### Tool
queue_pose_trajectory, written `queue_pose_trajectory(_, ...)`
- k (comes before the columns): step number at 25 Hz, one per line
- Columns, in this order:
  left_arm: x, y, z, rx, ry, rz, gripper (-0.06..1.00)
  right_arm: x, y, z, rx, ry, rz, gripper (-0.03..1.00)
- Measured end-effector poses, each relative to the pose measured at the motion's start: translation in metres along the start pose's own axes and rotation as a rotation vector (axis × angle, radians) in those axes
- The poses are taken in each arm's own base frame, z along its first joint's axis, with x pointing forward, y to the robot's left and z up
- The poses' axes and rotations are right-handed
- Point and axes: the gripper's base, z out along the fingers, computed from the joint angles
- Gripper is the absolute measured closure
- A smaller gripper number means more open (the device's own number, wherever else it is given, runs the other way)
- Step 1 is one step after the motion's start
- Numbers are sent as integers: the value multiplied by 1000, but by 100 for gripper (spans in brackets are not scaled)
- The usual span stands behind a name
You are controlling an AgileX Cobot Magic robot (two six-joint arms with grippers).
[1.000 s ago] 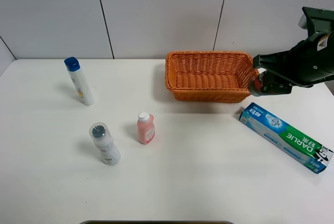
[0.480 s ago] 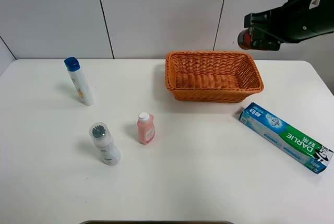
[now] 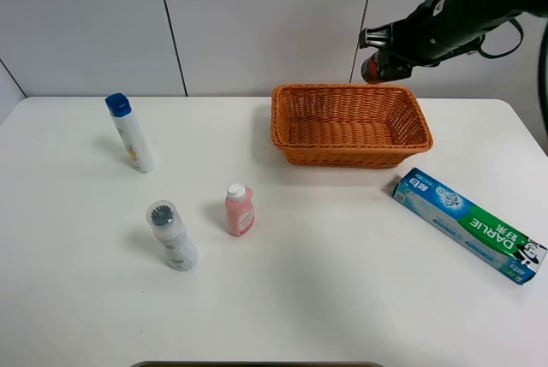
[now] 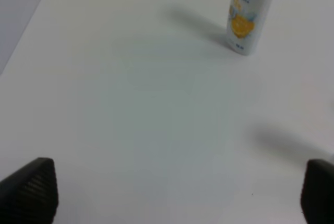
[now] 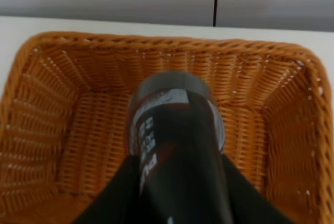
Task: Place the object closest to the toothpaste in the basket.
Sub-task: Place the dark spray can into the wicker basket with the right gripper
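Observation:
Next, my right gripper lets go of the dark bottle on the basket's bottom just off the middle (image 3: 361, 129) (image 5: 216, 156) toward the toothpaste box.
My right gripper (image 3: 385, 61) is shut on a dark bottle with a red and white label (image 5: 175, 145) and holds it in the air above the back of the orange wicker basket (image 3: 287, 132). In the right wrist view the bottle hangs over the empty basket (image 5: 47, 125). The toothpaste box (image 3: 468, 224), blue and green, lies flat on the table to the right of the basket. My left gripper's fingertips (image 4: 31, 190) show far apart at the edges of the left wrist view, open and empty, above bare table.
A white bottle with a blue cap (image 3: 130, 133) stands at the left; it also shows in the left wrist view (image 4: 250, 10). A small pink bottle (image 3: 239, 210) and a clear-capped white bottle (image 3: 172, 236) stand in the front middle-left.
My right gripper has lifted the dark bottle from beside the basket's right end, then carried it up and left to above the basket's back rim.

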Motion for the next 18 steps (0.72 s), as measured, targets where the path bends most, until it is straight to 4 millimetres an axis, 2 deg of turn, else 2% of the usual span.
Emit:
queue_pose_trajectory(4,0,0,0,0,0,0,0,4,0,31,5,57,3,65)
queue_pose_trajectory(11,0,0,0,0,0,0,0,26,-1,79,6,156,17,65)
queue_pose_trajectory(18,0,0,0,0,0,0,0,45,-2,115,-1,184,13,65)
